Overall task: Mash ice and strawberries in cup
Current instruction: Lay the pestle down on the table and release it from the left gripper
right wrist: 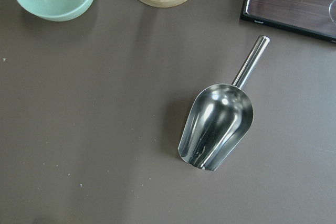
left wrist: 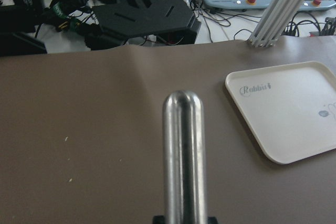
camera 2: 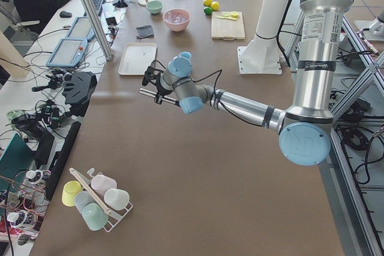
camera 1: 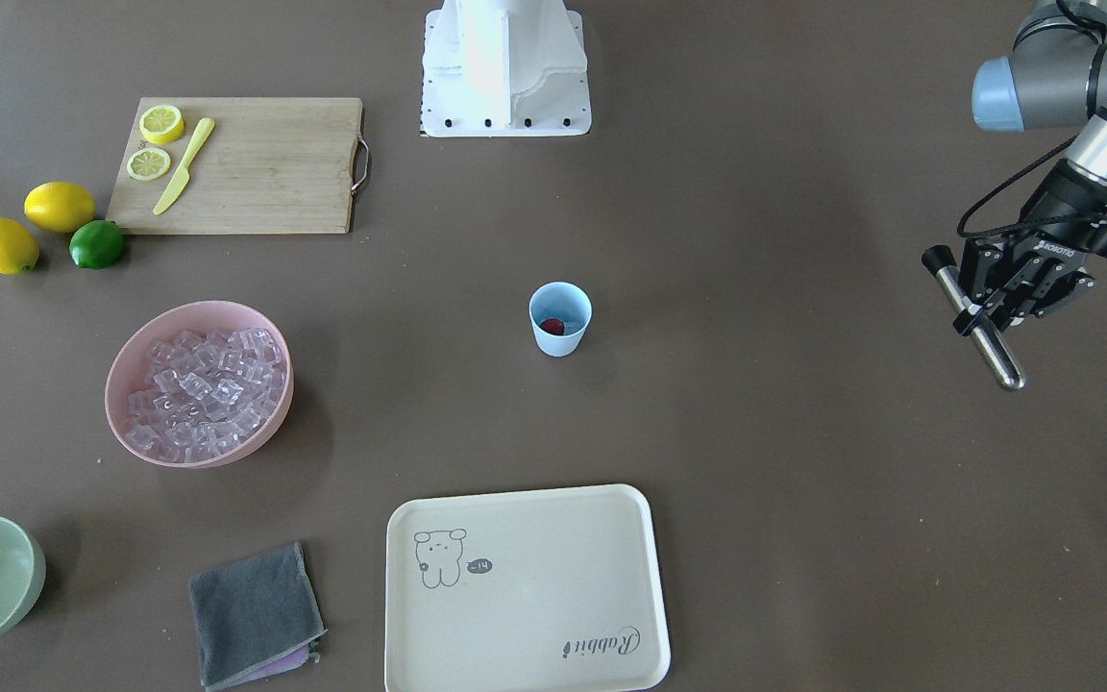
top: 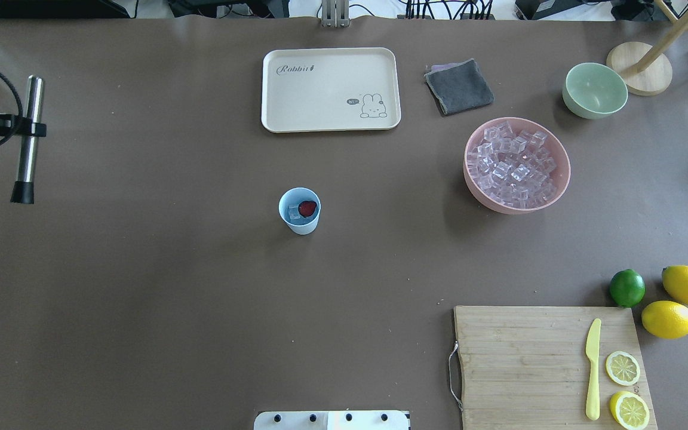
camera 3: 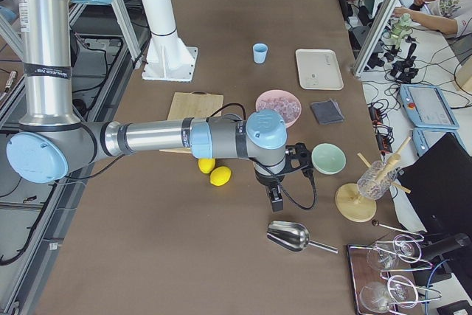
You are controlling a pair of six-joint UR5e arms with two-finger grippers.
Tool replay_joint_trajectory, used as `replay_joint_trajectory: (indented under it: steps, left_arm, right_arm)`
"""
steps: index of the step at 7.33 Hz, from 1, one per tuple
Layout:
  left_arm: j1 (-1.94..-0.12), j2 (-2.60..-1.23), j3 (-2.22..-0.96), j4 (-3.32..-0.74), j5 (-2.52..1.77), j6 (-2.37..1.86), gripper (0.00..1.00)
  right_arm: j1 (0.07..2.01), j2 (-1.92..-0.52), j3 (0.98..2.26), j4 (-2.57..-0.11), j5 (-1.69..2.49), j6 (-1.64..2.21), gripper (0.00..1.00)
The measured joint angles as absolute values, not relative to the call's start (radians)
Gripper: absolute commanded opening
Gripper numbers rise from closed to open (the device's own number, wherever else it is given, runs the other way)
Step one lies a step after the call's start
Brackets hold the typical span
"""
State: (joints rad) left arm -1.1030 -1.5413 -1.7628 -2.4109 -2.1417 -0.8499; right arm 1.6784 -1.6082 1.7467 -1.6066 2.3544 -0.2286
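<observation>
The robot's left gripper needs to release the steel muddler, now held above the table, on the bare table (camera 1: 1013, 312), well past the light-blue cup as seen from the pink bowl.
The light-blue cup (top: 300, 220) stands upright mid-table, also in the front view (camera 1: 559, 340). Inside it lie a red strawberry (top: 307, 208) and a clear ice cube (top: 294, 212). More ice (top: 514, 164) fills the pink bowl (top: 475, 192). My left gripper (top: 32, 128) is far to the cup's left, above the table, shut on a steel muddler (top: 28, 149) with a black end; the left wrist view shows its shaft (left wrist: 182, 156). My right gripper (camera 3: 274, 197) hovers beyond the green bowl (camera 3: 328, 158); whether it is open or shut cannot be told.
A cream tray (top: 331, 122) and grey cloth (top: 458, 86) lie at the far side. The cutting board (top: 523, 364) holds lemon slices and a yellow knife; lemons and a lime (top: 627, 287) sit beside it. A metal scoop (right wrist: 216, 129) lies under the right wrist.
</observation>
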Motion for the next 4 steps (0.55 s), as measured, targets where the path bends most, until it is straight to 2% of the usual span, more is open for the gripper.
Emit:
replay_joint_trajectory:
  steps: [2, 4]
  left_arm:
    - [-1.111, -1.383, -1.714, -2.501, -2.217, -0.834, 0.0]
    - [-1.112, -1.362, -1.567, -2.573, -2.23, -0.783, 0.0]
  right_arm:
    - [1.679, -1.624, 1.752, -1.604, 2.385, -0.233, 0.99]
    - [1.681, -1.629, 1.774, -1.604, 2.389, -0.24, 0.99]
